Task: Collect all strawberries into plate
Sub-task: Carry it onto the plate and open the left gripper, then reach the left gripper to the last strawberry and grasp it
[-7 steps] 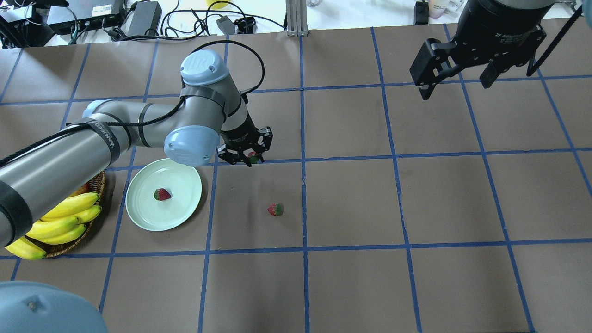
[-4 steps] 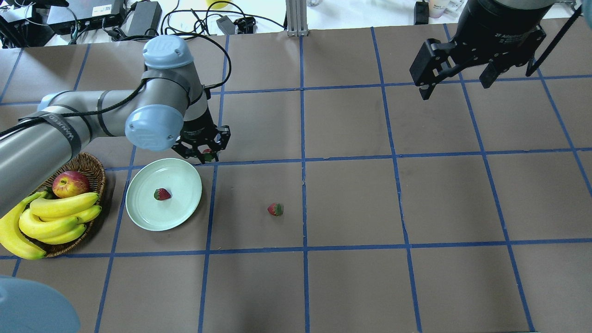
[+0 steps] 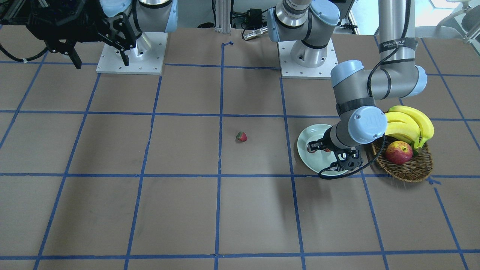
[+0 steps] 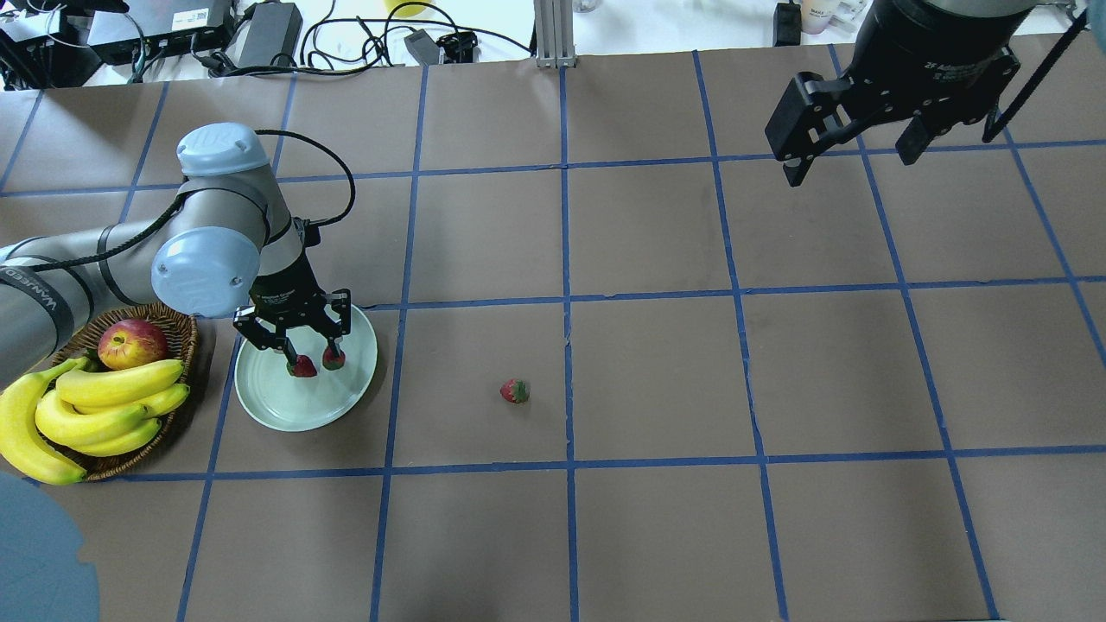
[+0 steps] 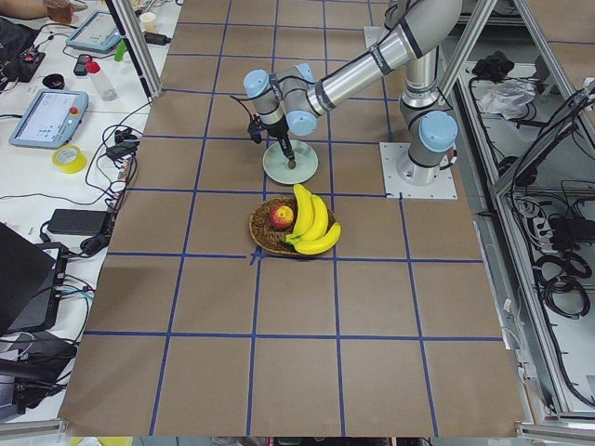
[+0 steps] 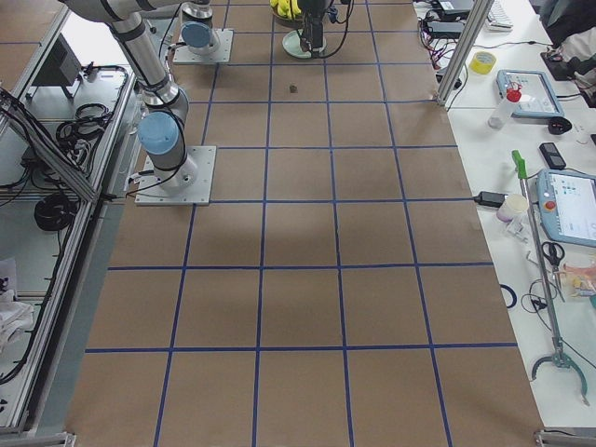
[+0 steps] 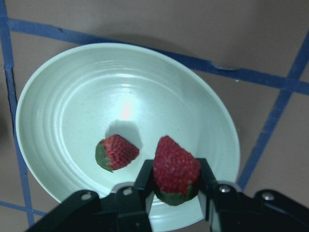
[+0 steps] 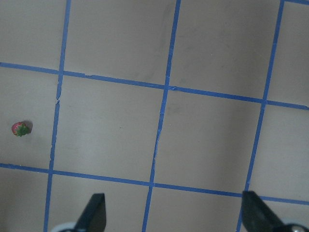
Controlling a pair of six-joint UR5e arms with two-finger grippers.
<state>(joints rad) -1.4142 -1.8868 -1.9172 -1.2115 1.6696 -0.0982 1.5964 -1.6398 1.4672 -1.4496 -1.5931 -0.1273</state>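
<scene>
The robot's left gripper should next release its strawberry onto the plate, then go to the strawberry lying alone on the brown table and take hold of that strawberry's red sides (image 3: 242,137).
My left gripper (image 4: 313,356) hangs low over the pale green plate (image 4: 285,419). In the left wrist view it (image 7: 175,182) is opening around a strawberry (image 7: 175,169), just above the plate (image 7: 58,106). A second strawberry (image 7: 116,152) lies on the plate beside it, also seen from overhead (image 4: 301,367). The third strawberry (image 4: 515,391) lies on the brown table right of the plate, and also shows in the front view (image 3: 242,137). My right gripper (image 4: 851,160) is open and empty, high at the far right; its wrist view shows that strawberry (image 8: 21,128) far left.
A brown wicker basket (image 4: 177,321) with bananas (image 4: 112,402) and a red-yellow apple (image 4: 131,343) stands close to the plate's left. Cables and boxes (image 4: 259,34) lie beyond the table's far edge. Blue tape lines grid the table.
My left arm has swung left with the strawberry, from right of the plate to above the plate. The right arm and the loose strawberry have not moved.
</scene>
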